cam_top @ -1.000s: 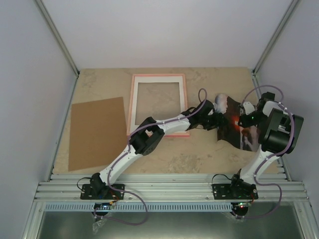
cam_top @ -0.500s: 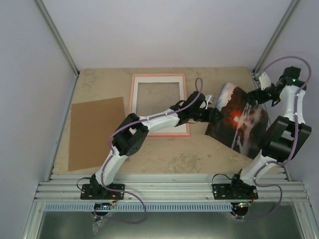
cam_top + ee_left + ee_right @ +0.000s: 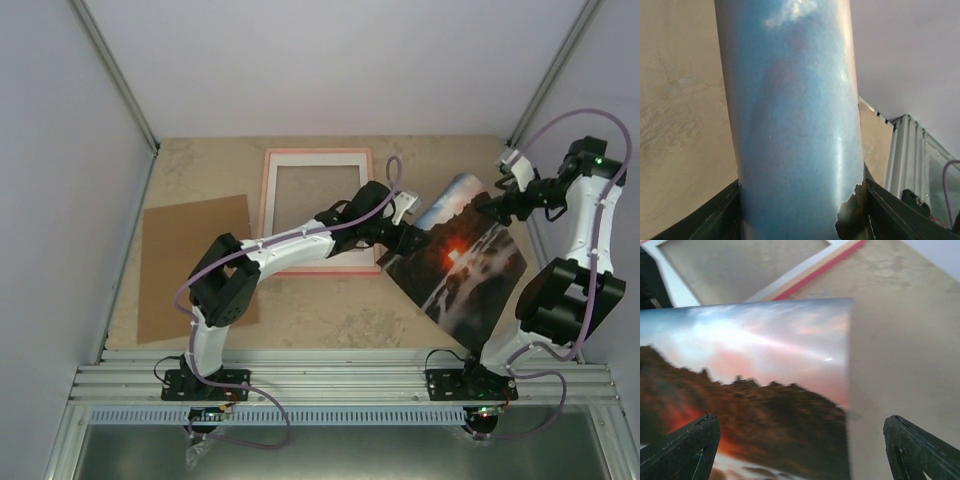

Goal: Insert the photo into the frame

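Note:
I need to grip the photo's opposite edge (image 3: pixel 847 412) with my right gripper, as the photo hangs crooked from its corner in my left gripper, and then grip it afresh with my left gripper and bring it to the frame with that one alone.
The photo (image 3: pixel 460 255), a dark landscape with an orange-red sun, hangs tilted above the table right of centre. My left gripper (image 3: pixel 403 240) grips it at its left corner. In the left wrist view the photo (image 3: pixel 795 125) bows glossy blue between the two fingers, with the gripper (image 3: pixel 801 192) closed in on it. My right gripper (image 3: pixel 497 205) is open over the photo's upper right edge. In the right wrist view the photo (image 3: pixel 750 390) lies below the wide-apart jaws of that gripper (image 3: pixel 800 422). The pink frame (image 3: pixel 318 157) lies flat at the back centre and also shows in the right wrist view (image 3: pixel 805 277).
A plain brown board (image 3: pixel 195 265) lies flat at the left of the beige table (image 3: pixel 330 315). Grey walls close in the back and both sides. Metal rails (image 3: pixel 330 375) run along the near edge by the arm bases.
The right gripper let go of the photo and swung up and to the back right. The photo unfolded, and the left gripper carried it left and nearer, tilted.

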Tool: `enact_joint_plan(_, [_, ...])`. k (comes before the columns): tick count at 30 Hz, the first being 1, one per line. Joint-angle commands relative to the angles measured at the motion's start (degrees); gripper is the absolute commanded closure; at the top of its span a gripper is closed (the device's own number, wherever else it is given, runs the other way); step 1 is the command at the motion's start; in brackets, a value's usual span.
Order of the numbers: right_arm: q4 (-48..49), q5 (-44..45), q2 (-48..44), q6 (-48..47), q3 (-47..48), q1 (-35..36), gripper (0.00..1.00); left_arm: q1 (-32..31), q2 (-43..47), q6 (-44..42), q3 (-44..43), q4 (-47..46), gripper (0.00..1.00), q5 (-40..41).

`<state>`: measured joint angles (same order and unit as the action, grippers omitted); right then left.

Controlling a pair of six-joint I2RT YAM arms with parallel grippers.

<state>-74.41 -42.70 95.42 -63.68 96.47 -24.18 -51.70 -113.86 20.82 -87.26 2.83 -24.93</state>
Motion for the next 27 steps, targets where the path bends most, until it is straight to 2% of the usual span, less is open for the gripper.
enact_joint_plan(1, [-2.71,-4.66,-1.47,-2.53,-7.04,1.26,0.10,0.81,2.04,-4.95,2.73,0.39,0.41,0.29])
enact_joint_plan(7, [-2.71,-7.53,1.30,-0.56,-10.81,1.19,0.17,1.05,4.64,-7.28,6.12,-1.50,0.41,1.37])
enact_joint_plan(11, [-2.73,-8.24,3.46,-0.57,-10.43,1.33,0.16,1.17,5.82,-8.87,6.97,-2.64,0.40,0.50])
enact_joint_plan(15, [-2.75,-10.28,3.04,-2.22,-11.05,1.64,0.20,1.17,6.32,-10.75,6.84,-2.35,0.40,-0.76])
enact_joint_plan(17, [-2.75,-10.44,2.38,-3.19,-11.37,2.29,0.32,1.17,6.80,-11.71,7.01,-2.43,0.40,-1.36])
enact_joint_plan(18, [-2.74,-10.32,2.01,-3.71,-11.46,2.52,0.35,1.18,6.94,-12.14,7.17,-2.35,0.40,-1.57])
enact_joint_plan(19, [-2.69,-10.04,1.75,-4.04,-11.37,2.63,0.33,1.17,7.11,-12.63,7.27,-2.08,0.40,-1.61])
enact_joint_plan(22, [-2.66,-8.12,1.87,-3.50,-8.63,2.31,0.18,1.26,7.26,-13.87,7.22,-0.56,0.41,-1.60])
enact_joint_plan(27, [-2.56,-6.69,2.41,-3.70,-3.93,1.25,0.08,1.50,8.40,-15.10,9.10,-0.08,0.43,-1.76])
